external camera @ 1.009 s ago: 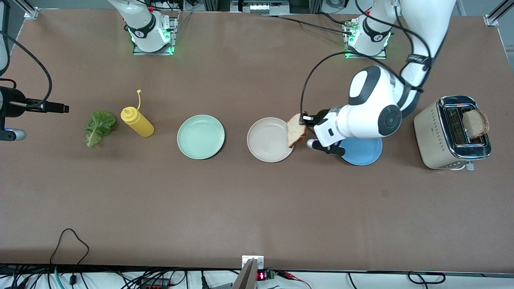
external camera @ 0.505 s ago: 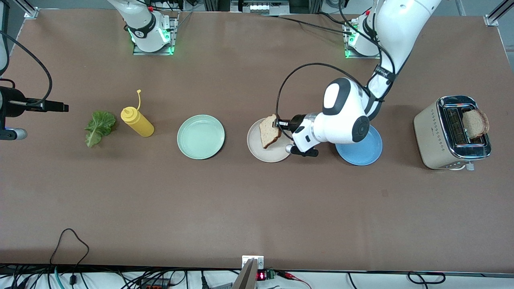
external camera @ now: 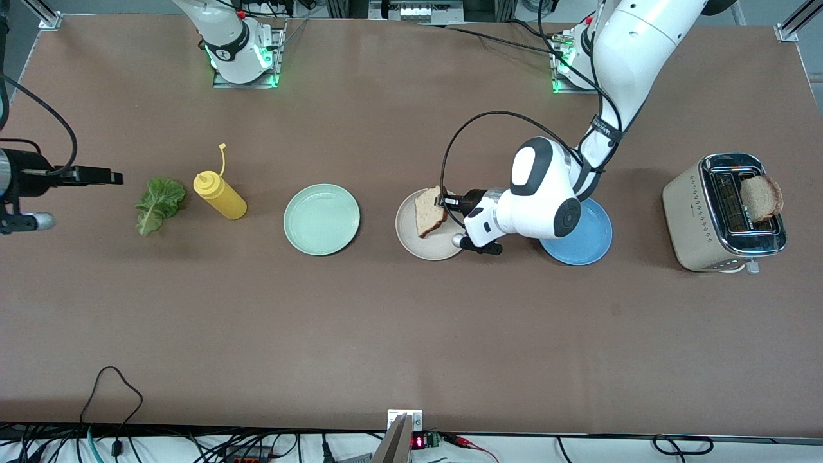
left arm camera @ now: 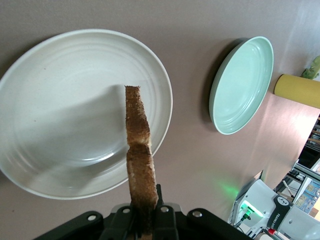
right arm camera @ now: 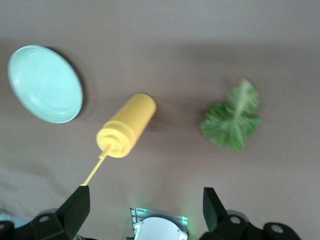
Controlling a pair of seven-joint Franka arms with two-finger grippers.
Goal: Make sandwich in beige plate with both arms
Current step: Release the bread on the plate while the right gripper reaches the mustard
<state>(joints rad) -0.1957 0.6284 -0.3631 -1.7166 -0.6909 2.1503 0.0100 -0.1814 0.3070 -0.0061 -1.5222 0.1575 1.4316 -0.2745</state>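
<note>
I will use my left gripper to lay the bread slice down flat on the middle of the beige plate [external camera: 425,218] [left arm camera: 89,115].
One bread slice [external camera: 429,212] stands on edge, low over the beige plate [external camera: 411,243], with my left gripper [external camera: 445,202] shut on its crust. In the left wrist view the slice [left arm camera: 140,155] runs edge-on from the left gripper [left arm camera: 145,225] out over the plate [left arm camera: 60,115]; I cannot tell whether it touches. A second slice [external camera: 760,196] sticks out of the toaster [external camera: 714,218]. The lettuce leaf [external camera: 157,202] lies toward the right arm's end. My right gripper [external camera: 106,175] hangs open and empty over the table beside the leaf; its wrist view shows the gripper [right arm camera: 145,202] and leaf [right arm camera: 232,120].
A yellow squeeze bottle [external camera: 218,195] lies between the lettuce and a mint green plate [external camera: 321,218]. A blue plate [external camera: 588,243] sits between the beige plate and the toaster, partly under my left arm. Cables run along the table's near edge.
My left gripper carried the bread from the beige plate's rim to over its middle and came lower. The right gripper shifted slightly toward the lettuce.
</note>
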